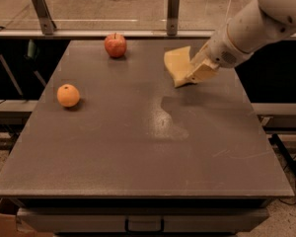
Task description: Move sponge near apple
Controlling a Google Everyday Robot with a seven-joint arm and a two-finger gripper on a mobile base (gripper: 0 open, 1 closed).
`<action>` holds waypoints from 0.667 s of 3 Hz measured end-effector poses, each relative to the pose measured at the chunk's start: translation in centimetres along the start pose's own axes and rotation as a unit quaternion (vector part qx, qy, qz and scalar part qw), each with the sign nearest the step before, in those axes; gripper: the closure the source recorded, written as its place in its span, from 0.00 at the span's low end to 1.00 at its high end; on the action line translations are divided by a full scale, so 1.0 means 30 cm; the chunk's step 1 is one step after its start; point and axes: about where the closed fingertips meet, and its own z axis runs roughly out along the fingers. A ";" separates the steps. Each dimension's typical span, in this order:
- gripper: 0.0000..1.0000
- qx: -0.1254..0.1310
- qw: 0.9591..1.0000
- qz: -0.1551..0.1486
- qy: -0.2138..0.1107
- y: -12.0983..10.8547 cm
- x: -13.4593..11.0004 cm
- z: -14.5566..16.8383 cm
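My gripper is to set the sponge down beside the red apple near the table's far edge [155,53], on the side where my arm is.
The pale yellow sponge [176,65] hangs tilted above the table, held at its right side by my gripper [195,72], which is shut on it. The arm comes in from the upper right. The red apple [115,45] stands near the table's far edge, left of the sponge with a gap between them.
An orange [68,95] lies on the left side of the dark grey table [138,147]. A rail with two metal posts [173,5] runs along the far edge. The sponge's shadow falls on the table's middle.
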 end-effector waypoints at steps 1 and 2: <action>1.00 0.003 1.000 -0.005 -0.024 -0.119 -0.123 0.135; 1.00 0.002 0.999 0.005 -0.034 -0.173 -0.164 0.217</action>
